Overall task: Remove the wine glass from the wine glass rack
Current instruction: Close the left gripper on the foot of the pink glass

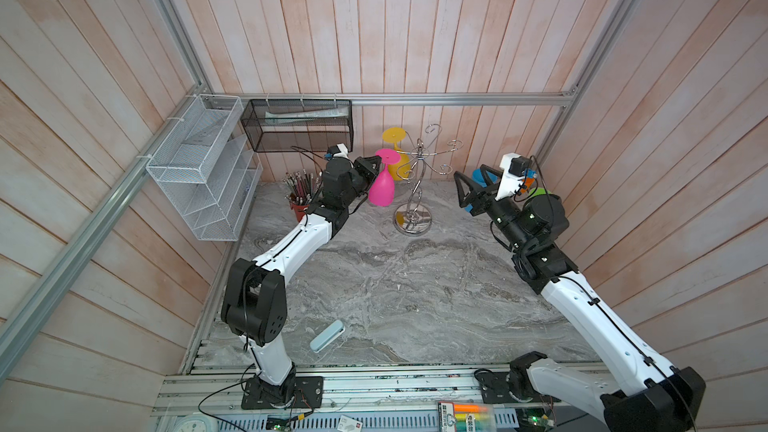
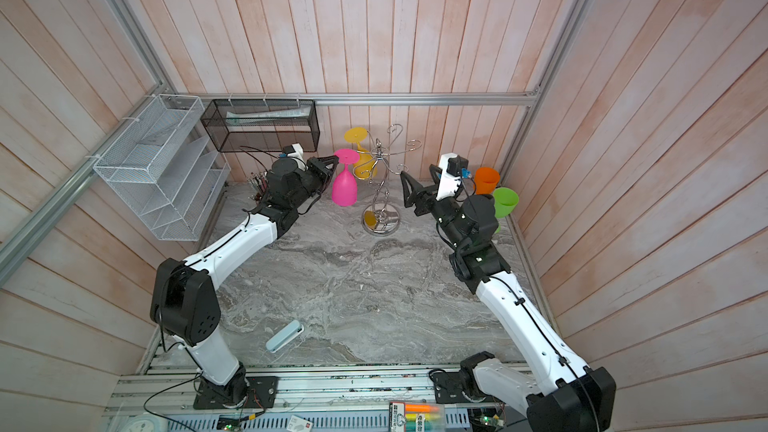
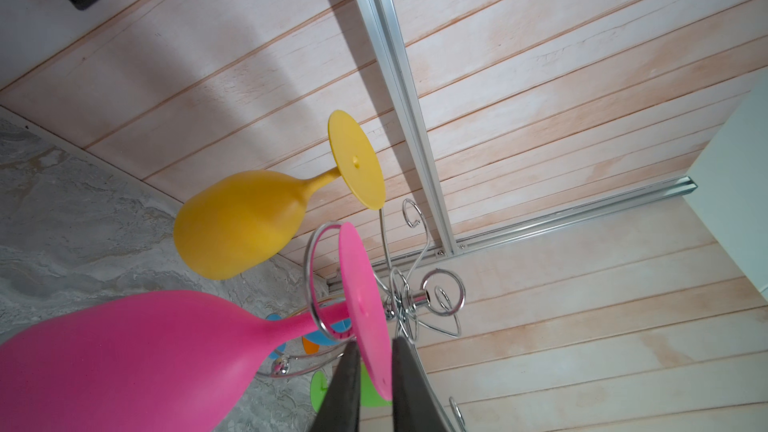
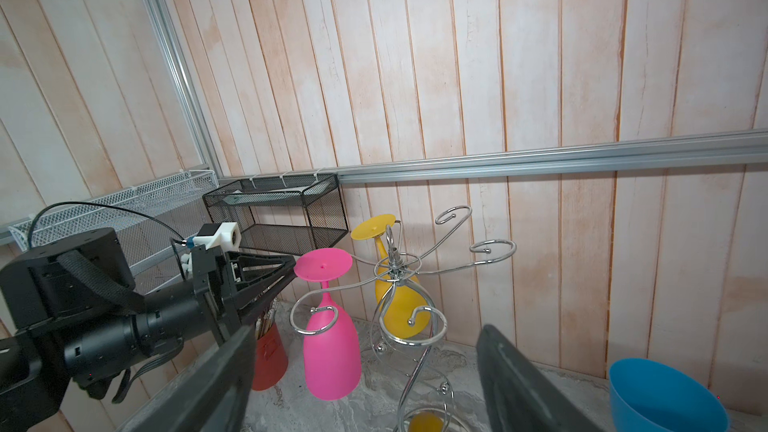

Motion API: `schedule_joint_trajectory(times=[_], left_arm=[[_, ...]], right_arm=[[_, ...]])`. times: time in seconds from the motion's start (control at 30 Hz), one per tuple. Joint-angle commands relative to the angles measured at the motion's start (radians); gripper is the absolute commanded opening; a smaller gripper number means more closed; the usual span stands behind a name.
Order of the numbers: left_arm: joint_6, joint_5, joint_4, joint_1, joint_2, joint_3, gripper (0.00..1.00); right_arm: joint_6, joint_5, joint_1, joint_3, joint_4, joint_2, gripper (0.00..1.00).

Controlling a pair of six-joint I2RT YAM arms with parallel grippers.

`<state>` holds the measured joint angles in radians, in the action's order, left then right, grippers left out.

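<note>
My left gripper holds only the pink foot disc's slanted edge; next I open and grip deeper over the disc [image 3: 369, 336] before sliding the stem out.
A pink wine glass [image 1: 380, 191] [image 2: 344, 189] hangs bowl-down from a curled arm of the chrome wine glass rack [image 1: 412, 222] [image 2: 379, 222] at the back of the marble table. My left gripper [image 1: 376, 161] [image 3: 374, 342] is level with the top of the rack and shut on the rim of the pink foot disc [image 3: 365, 309], one finger on each face. The stem still sits inside the wire hook [image 3: 316, 284]. A yellow wine glass [image 1: 394, 135] [image 3: 237, 222] hangs on the far side. My right gripper [image 1: 469, 178] [image 4: 365, 330] stands open and empty, right of the rack.
Blue [image 4: 665, 396], orange [image 2: 487, 179] and green [image 2: 505, 201] cups stand in the back right corner. A red pencil pot [image 1: 299, 209] sits under the left arm. A black mesh basket [image 1: 297, 124] and a white wire shelf [image 1: 199, 168] hang on the walls. A pale blue case [image 1: 327, 335] lies near the front.
</note>
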<state>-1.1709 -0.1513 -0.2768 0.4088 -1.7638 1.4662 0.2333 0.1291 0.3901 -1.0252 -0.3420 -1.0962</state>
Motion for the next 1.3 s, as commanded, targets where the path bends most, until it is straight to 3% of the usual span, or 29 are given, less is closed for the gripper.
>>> schedule_joint_trajectory(times=[0.0, 0.1, 0.33, 1.13, 1.17, 1.27], left_arm=[[0.014, 0.003, -0.014, 0.004, -0.008, 0.013, 0.17], [0.019, 0.002, -0.016, 0.003, -0.009, 0.011, 0.15], [0.026, 0.002, -0.029, 0.002, -0.005, 0.002, 0.0], [0.064, 0.045, -0.053, 0.002, 0.112, -0.098, 0.0], [0.058, 0.045, -0.056, 0.001, 0.112, -0.105, 0.0], [0.043, 0.027, -0.048, -0.006, 0.099, -0.102, 0.27]], right_arm=[[-0.006, -0.001, -0.002, 0.007, -0.011, 0.02, 0.84], [-0.008, -0.003, -0.002, 0.007, -0.009, 0.019, 0.84], [-0.011, -0.013, -0.002, 0.007, -0.01, 0.009, 0.84], [-0.009, -0.015, -0.001, 0.005, -0.007, 0.009, 0.84], [-0.009, -0.015, -0.001, 0.005, -0.008, 0.009, 0.84], [-0.008, -0.014, -0.002, 0.002, -0.006, 0.005, 0.84]])
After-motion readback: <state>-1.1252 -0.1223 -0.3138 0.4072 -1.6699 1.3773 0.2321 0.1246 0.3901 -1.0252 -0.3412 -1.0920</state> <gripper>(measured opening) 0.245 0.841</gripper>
